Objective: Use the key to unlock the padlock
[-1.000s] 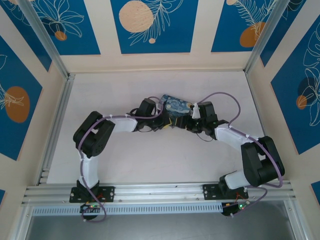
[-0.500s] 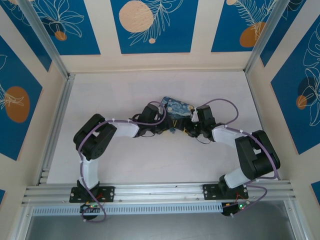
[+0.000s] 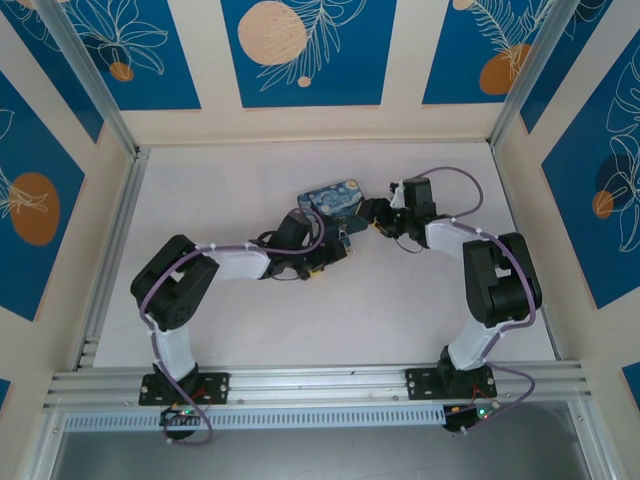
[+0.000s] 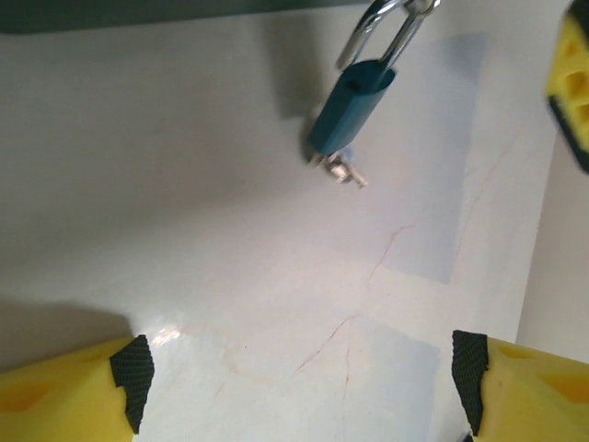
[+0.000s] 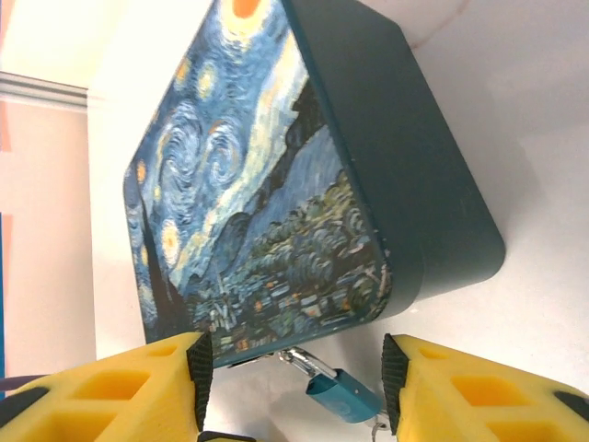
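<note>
The padlock's open shackle hangs on the loose box, so my right gripper will take the padlock's body (image 4: 350, 109) while my left gripper steadies the box.
The teal padlock (image 4: 354, 103) hangs by its silvery shackle (image 5: 304, 362) from the front of the starry-night box (image 5: 276, 166). The small silvery key (image 4: 342, 170) sticks out of the padlock's bottom end. My left gripper (image 4: 299, 382) is open wide, well back from the key, with bare table between its fingers. My right gripper (image 5: 293, 387) is open just to the right of the box, and the padlock (image 5: 345, 396) lies beyond its fingertips without touching them. From above, the left gripper (image 3: 338, 248) sits at the box's near edge and the right gripper (image 3: 370, 215) at its right side.
The box (image 3: 335, 198) lies mid-table, slightly toward the back. Both forearms reach in low from either side. A metal rail (image 3: 110, 250) runs along the left edge, and blue-panelled walls (image 3: 300, 50) enclose the white table (image 3: 250, 180).
My left gripper has opened, let go of the key and drawn back a little. The box has shifted toward the back left, and the right gripper has followed it.
</note>
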